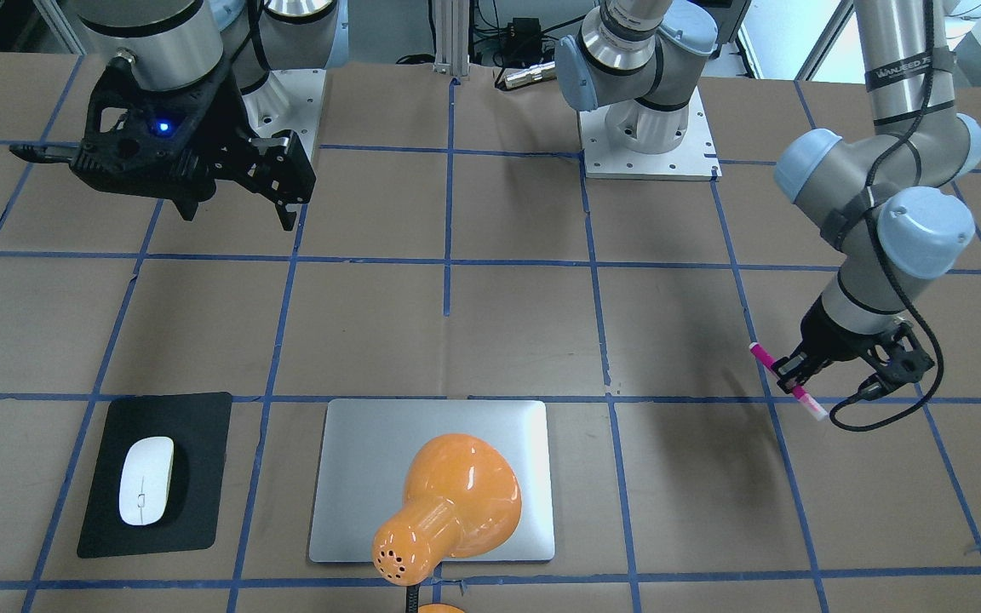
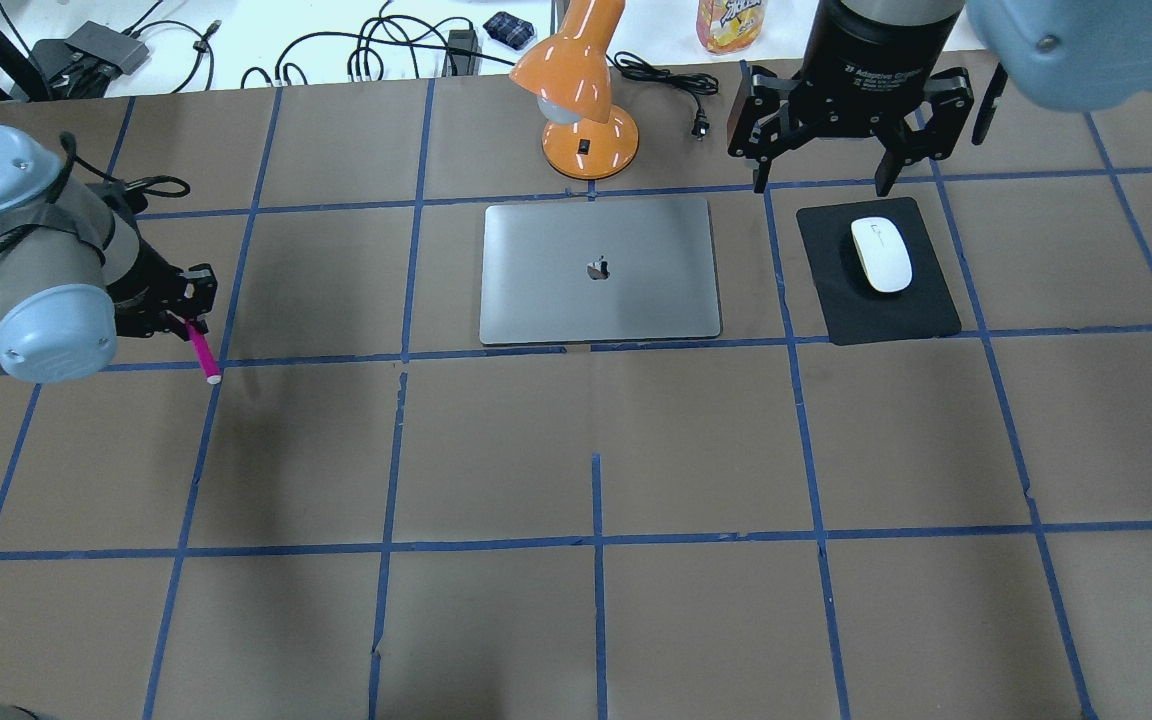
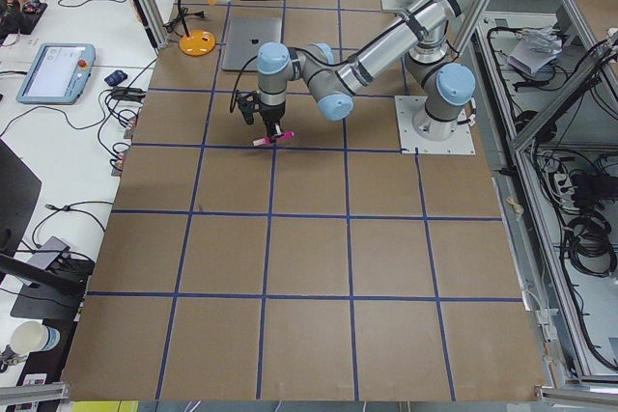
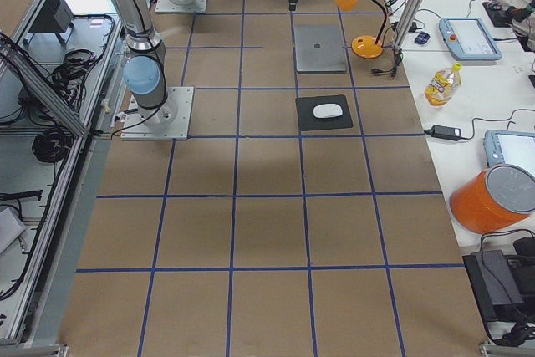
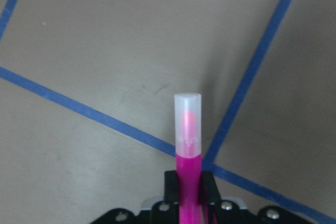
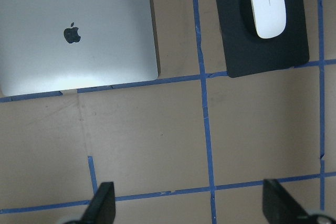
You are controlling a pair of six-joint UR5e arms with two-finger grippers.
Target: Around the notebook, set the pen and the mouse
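Note:
Once my left gripper lets go, the magenta pen will lie on the table (image 1: 435,349) next to the edge of the silver notebook nearest my arms. The pen is now held off the table.
My left gripper (image 2: 186,318) is shut on the magenta pen (image 2: 202,353), holding it off the table far to the left of the notebook; the pale cap (image 5: 187,124) points out past the fingers (image 5: 169,188). The pen (image 1: 788,383) shows tilted in the front view, the left gripper (image 1: 793,370) around its middle. The silver notebook (image 2: 598,270) lies flat near the far edge. The white mouse (image 2: 881,254) rests on a black pad (image 2: 878,270) to the notebook's right. My right gripper (image 2: 816,150) hangs open, high above the table on the pad's near side, holding nothing.
An orange desk lamp (image 2: 586,110) stands just behind the notebook, its shade leaning over it in the front view (image 1: 448,507). Cables, a bottle (image 2: 729,22) and devices lie on the white bench beyond the table. Blue tape lines grid the brown table (image 2: 596,500).

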